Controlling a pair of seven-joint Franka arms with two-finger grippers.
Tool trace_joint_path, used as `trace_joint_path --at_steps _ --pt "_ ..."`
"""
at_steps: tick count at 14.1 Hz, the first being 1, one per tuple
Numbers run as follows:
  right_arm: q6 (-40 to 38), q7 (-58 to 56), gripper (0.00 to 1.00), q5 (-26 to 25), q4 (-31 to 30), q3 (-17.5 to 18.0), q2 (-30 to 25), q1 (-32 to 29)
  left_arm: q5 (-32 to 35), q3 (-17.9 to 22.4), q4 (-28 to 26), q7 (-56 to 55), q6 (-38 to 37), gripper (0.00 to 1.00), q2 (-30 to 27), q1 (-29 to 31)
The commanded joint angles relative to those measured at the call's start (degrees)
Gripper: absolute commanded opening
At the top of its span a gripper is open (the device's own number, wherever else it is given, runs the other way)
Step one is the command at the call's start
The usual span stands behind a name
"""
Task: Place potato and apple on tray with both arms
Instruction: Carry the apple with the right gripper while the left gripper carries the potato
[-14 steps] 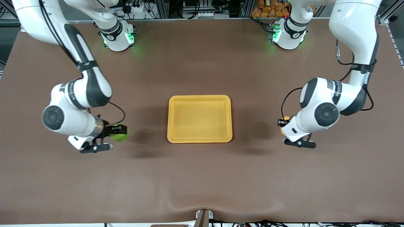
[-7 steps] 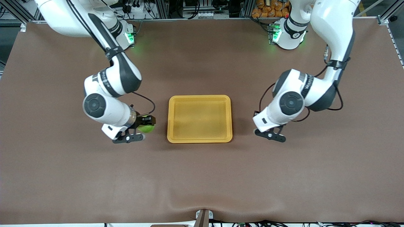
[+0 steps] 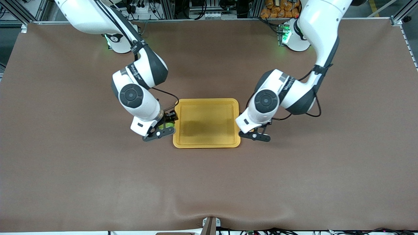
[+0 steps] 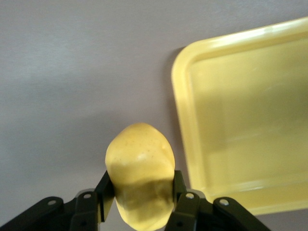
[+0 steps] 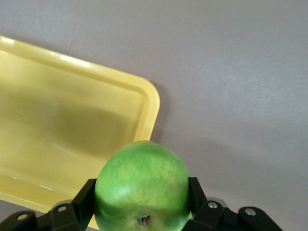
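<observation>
Next, my left gripper lets go of the potato in the yellow-orange tray, just inside the rim point(image 3: 186, 124) point(image 4: 220, 129) that is closest to that gripper.
The yellow-orange tray point(image 3: 206, 122) lies at the table's middle. My right gripper point(image 3: 168, 123) is shut on the green apple point(image 3: 168, 125) and holds it just beside the tray's edge toward the right arm's end. In the right wrist view the apple point(image 5: 142, 185) sits between the fingers of the gripper point(image 5: 142, 202), with the tray's corner point(image 5: 62, 130) under it. My left gripper point(image 3: 257, 128) holds the potato beside the tray's edge toward the left arm's end. The wrist hides the potato in the front view. In the left wrist view the potato point(image 4: 140, 178) is clamped in the gripper point(image 4: 139, 199), next to the tray point(image 4: 240, 120).
The brown table mat point(image 3: 209, 182) surrounds the tray. The arm bases point(image 3: 295, 36) stand at the table's edge farthest from the front camera, with cables and orange items past it.
Both arms have swung inward from the table's ends to the tray's two short edges, the right carrying the apple and the left carrying the potato.
</observation>
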Motion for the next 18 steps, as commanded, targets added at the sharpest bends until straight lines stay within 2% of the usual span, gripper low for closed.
trace_joint_path --at_steps 1,6,11,16,18 --pt "0.4 2.92 0.0 -1.2 -0.26 -0.24 1.19 1.31 -0.41 0.23 4.94 -4.55 -0.25 0.16 4.0 -2.24" --pt "3.21 18.48 0.0 -1.03 -0.18 -0.24 4.62 4.03 -1.03 0.23 6.0 -12.02 4.93 0.16 7.43 -4.96" --pt "5.94 21.4 0.0 -0.67 -0.18 -0.24 7.17 5.79 -1.03 0.23 5.92 -14.85 6.6 0.19 9.28 -6.02" --pt "7.34 22.62 0.01 -0.58 -0.09 -0.24 8.58 6.41 -1.03 0.32 5.92 -14.94 7.22 0.31 11.04 -6.02" --pt "8.48 24.3 0.03 -0.58 -0.09 -0.24 9.02 7.02 -1.12 0.23 6.0 -14.94 7.48 0.44 11.39 -6.37"
